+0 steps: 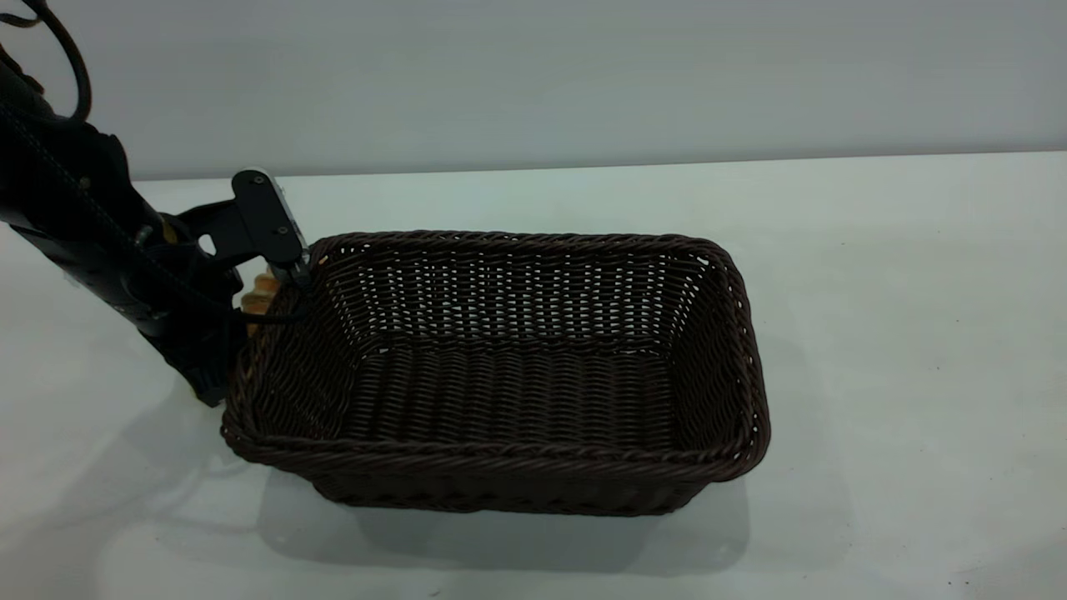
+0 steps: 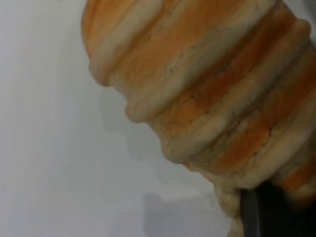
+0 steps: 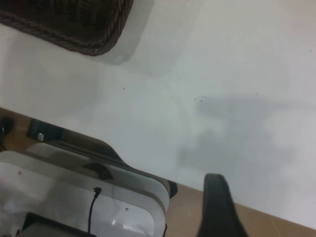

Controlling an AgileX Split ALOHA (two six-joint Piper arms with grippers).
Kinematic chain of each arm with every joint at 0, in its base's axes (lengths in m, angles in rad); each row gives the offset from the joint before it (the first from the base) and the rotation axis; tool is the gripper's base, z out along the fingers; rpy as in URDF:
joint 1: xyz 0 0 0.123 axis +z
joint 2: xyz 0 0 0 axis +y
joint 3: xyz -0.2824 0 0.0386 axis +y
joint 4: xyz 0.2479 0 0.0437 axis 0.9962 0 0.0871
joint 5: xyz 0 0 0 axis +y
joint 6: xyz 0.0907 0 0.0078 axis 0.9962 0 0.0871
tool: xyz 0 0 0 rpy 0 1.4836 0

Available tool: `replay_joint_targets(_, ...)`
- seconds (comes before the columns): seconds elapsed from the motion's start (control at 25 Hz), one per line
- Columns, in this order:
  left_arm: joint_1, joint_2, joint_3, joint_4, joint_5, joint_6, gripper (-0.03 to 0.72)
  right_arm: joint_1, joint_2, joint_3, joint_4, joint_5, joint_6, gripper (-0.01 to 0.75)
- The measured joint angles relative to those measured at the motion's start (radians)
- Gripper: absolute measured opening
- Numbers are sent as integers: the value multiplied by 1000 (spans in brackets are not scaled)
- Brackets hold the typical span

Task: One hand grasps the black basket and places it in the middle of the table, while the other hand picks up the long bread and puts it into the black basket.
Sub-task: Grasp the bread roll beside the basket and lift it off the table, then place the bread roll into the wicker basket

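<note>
The left gripper will release the long bread inside the black basket [image 1: 390, 374], next to the basket's short side nearest the arm.
The black basket [image 1: 500, 375] stands upright and empty in the middle of the table [image 1: 900, 350]. My left gripper [image 1: 218, 333] is low at the basket's left side, just outside its rim. It is shut on the long bread [image 2: 207, 84], which fills the left wrist view with one dark finger [image 2: 269, 212] against it. In the exterior view only a bit of the bread [image 1: 260, 293] shows, behind the arm. My right gripper [image 3: 219, 210] is out of the exterior view. It hangs over the table's edge, apart from a corner of the basket [image 3: 74, 24].
A white machine [image 3: 74, 197] with a black cable stands beyond the table's edge in the right wrist view, over a brown floor. Bare tabletop lies to the right of and in front of the basket. A plain wall runs behind the table.
</note>
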Motion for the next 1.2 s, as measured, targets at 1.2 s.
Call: replay_joint_targets(1.2, -223, -463, 23, -94, 315, -338, 79, 0, 0, 0, 0, -9, 21, 510)
